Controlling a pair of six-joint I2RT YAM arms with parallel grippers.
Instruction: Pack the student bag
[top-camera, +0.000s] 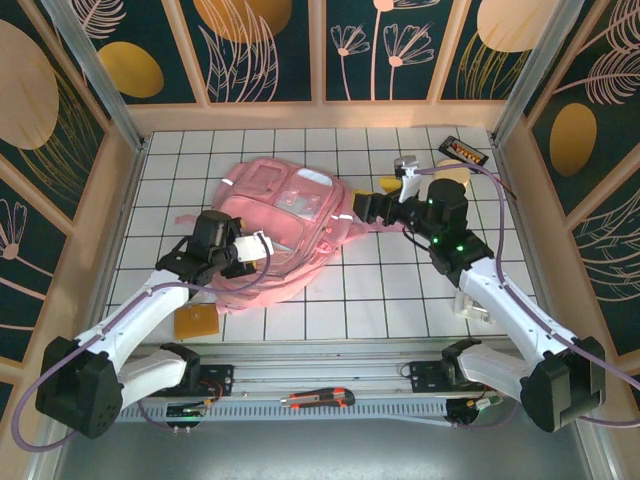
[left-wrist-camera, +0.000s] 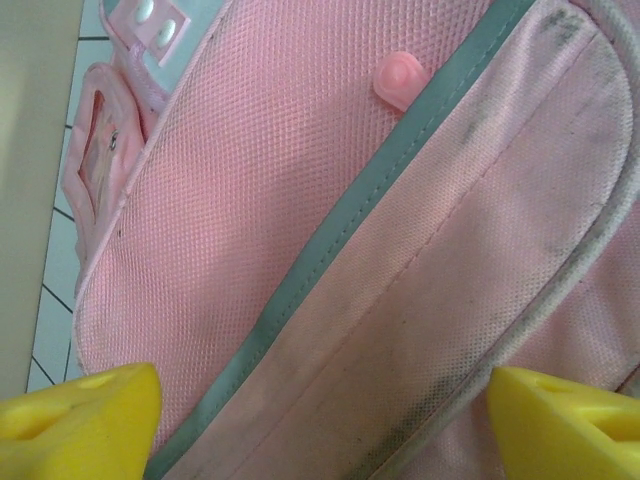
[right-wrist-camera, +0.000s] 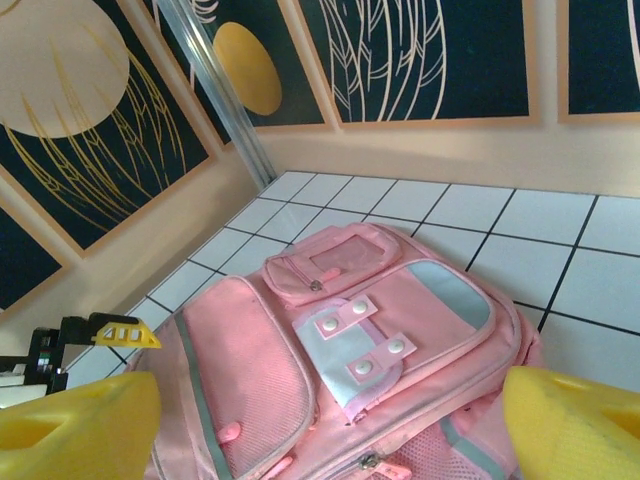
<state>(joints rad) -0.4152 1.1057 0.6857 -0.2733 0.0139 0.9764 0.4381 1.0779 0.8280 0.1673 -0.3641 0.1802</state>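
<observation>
The wide pink side panel sits between my left gripper's fingers, so next my left gripper pinches its grey piping (left-wrist-camera: 520, 335) to hold the bag steady while my right gripper comes closer.
The student bag (top-camera: 290, 215) is a large pink backpack lying flat in the middle of the tiled table, front pockets up. My left gripper (top-camera: 256, 246) hovers over its near left side. In the left wrist view the bag's pink mesh (left-wrist-camera: 280, 170) and a grey reflective strip (left-wrist-camera: 330, 230) lie close beneath the left gripper (left-wrist-camera: 320, 430), whose yellow fingertips (left-wrist-camera: 80, 420) stand wide apart and open. My right gripper (top-camera: 366, 207) is at the bag's right edge. In the right wrist view the right gripper (right-wrist-camera: 325, 430) is open, looking across the bag (right-wrist-camera: 350, 330), with nothing between its fingers.
An orange flat item (top-camera: 195, 322) lies on the table by the left arm. A black device (top-camera: 465, 152) and a beige object (top-camera: 452, 176) sit at the back right. A red and black tool (top-camera: 318, 400) rests on the front rail. Patterned walls enclose the table.
</observation>
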